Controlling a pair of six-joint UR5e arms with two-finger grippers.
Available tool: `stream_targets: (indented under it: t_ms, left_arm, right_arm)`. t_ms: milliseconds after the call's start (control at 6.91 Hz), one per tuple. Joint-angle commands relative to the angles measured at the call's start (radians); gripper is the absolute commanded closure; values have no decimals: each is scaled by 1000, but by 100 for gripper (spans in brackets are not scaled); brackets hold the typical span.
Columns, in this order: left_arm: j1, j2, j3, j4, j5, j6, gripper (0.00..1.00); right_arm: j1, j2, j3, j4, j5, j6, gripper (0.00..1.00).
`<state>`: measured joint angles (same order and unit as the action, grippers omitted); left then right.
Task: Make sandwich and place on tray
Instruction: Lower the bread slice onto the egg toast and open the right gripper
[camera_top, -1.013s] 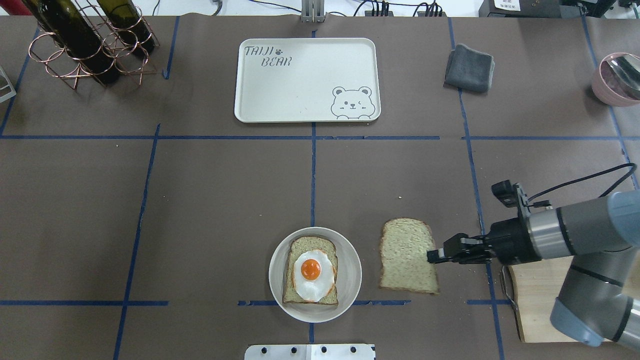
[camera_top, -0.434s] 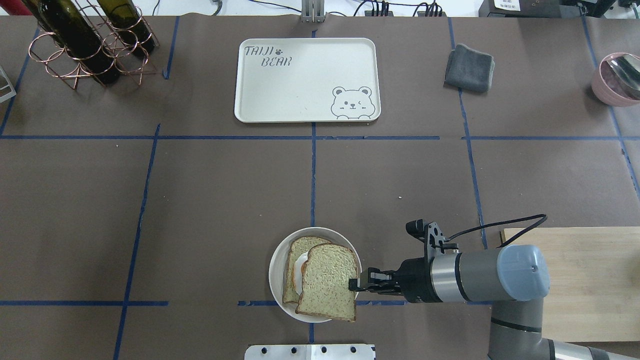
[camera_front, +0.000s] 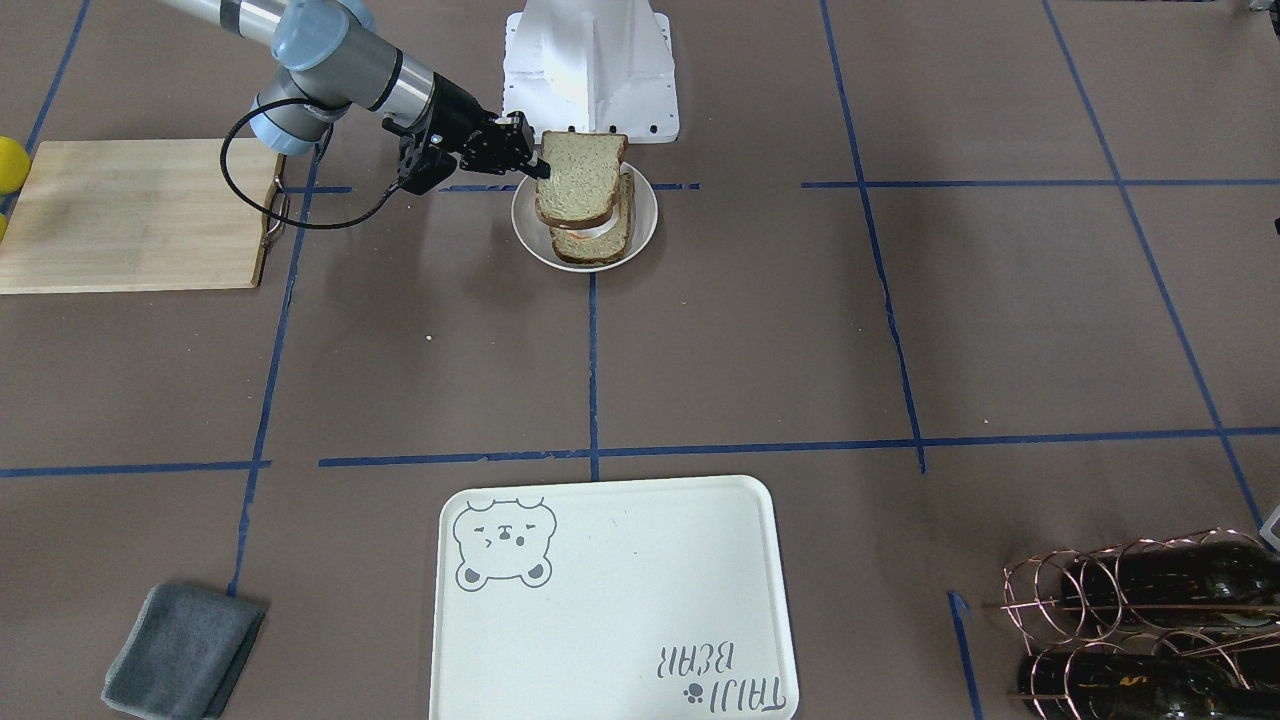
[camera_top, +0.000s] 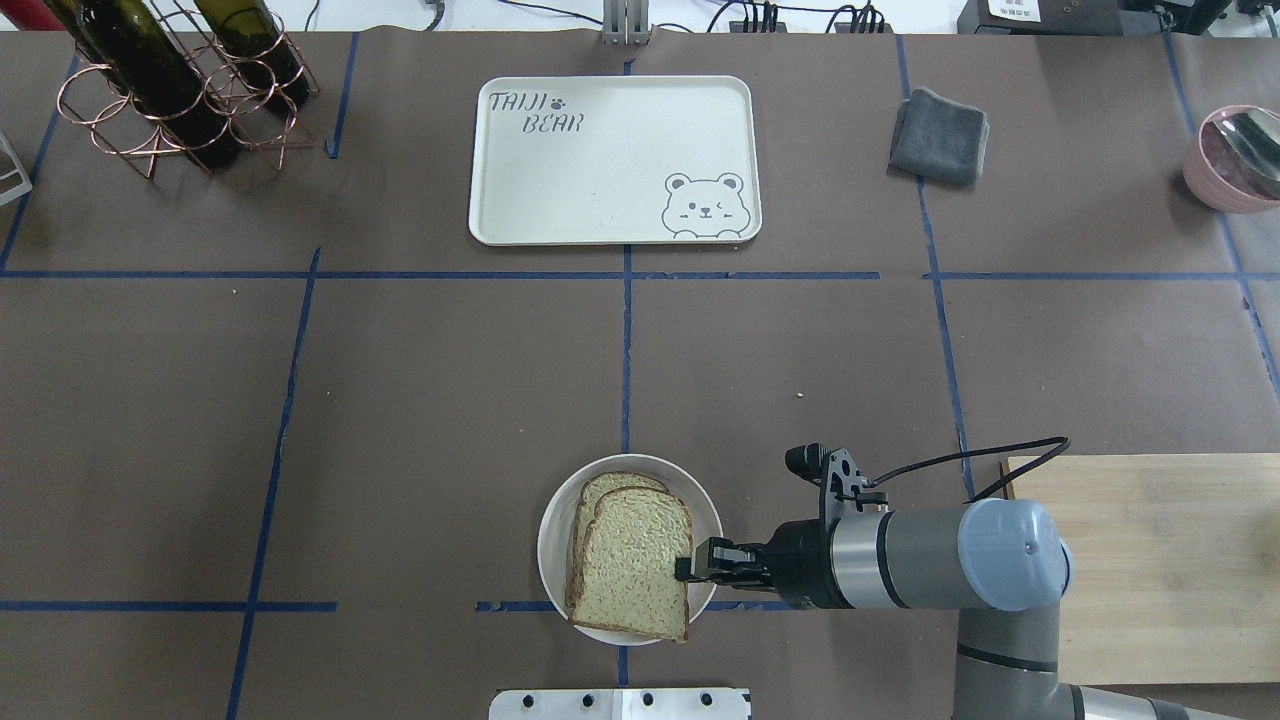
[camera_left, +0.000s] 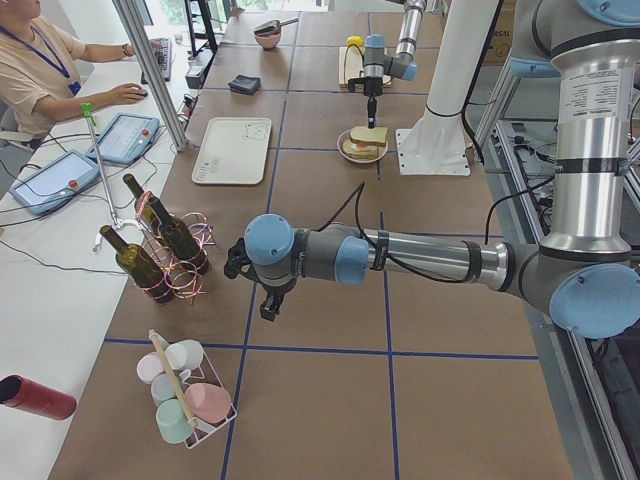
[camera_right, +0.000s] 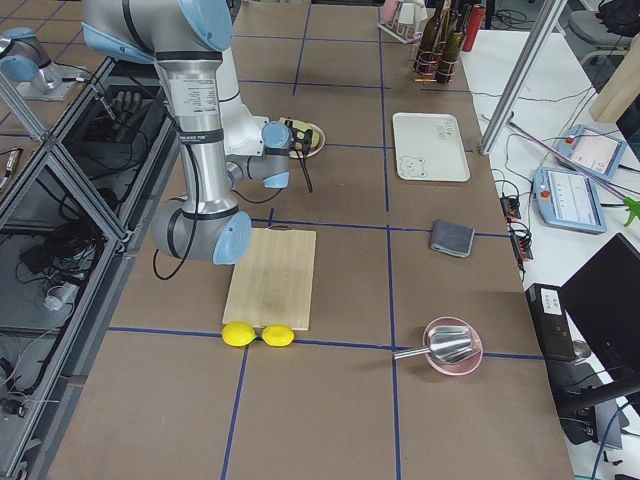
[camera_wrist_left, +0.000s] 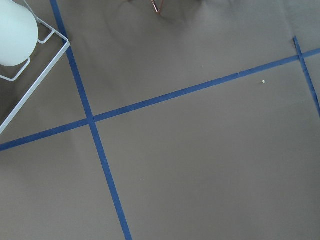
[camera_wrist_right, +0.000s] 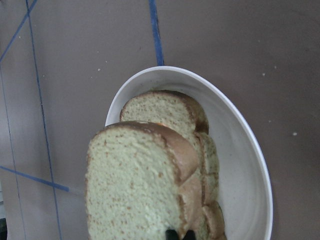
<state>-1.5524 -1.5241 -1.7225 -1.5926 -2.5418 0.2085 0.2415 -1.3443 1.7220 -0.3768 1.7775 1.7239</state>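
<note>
Next, I set the tan bread slice down on top of the egg on the lower slice (camera_front: 588, 202) (camera_wrist_right: 142, 155) with my right gripper.
My right gripper (camera_top: 686, 570) is shut on the right edge of a tan bread slice (camera_top: 630, 565) and holds it over the second slice (camera_top: 612, 486), which lies on the round white plate (camera_top: 553, 540). In the front view the held slice (camera_front: 580, 172) sits slightly raised above the lower slice (camera_front: 602, 245). Only a white and orange sliver of the egg (camera_front: 583, 230) shows between them. The off-white bear tray (camera_top: 600, 160) is empty at the far side. My left gripper (camera_left: 270, 303) hangs over bare table near the bottles. I cannot tell whether it is open or shut.
A wooden cutting board (camera_top: 1160, 560) lies right of the plate, with two lemons (camera_right: 258, 335) beyond its end. A grey cloth (camera_top: 938, 135) and a pink bowl (camera_top: 1235, 155) are far right. A copper rack of wine bottles (camera_top: 180, 90) is far left.
My right gripper already held the loose slice in the air beside the plate and carried it left over the plate. The slice now covers the egg and sits closer over the lower slice.
</note>
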Motion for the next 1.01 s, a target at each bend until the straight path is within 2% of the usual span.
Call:
stream_targets:
  t_ms: [0,289,868]
  left_arm:
    - [0,1,0,0,0,0,0]
    - [0,1,0,0,-2,0,0]
    - [0,-1,3,-1,-2,0,0]
  right_arm:
    - [27,7,-1,-37,2,-9,100]
    - [27,43,-13,-80,3,-10,100]
    - [27,43,-18,-83,14,-12,100]
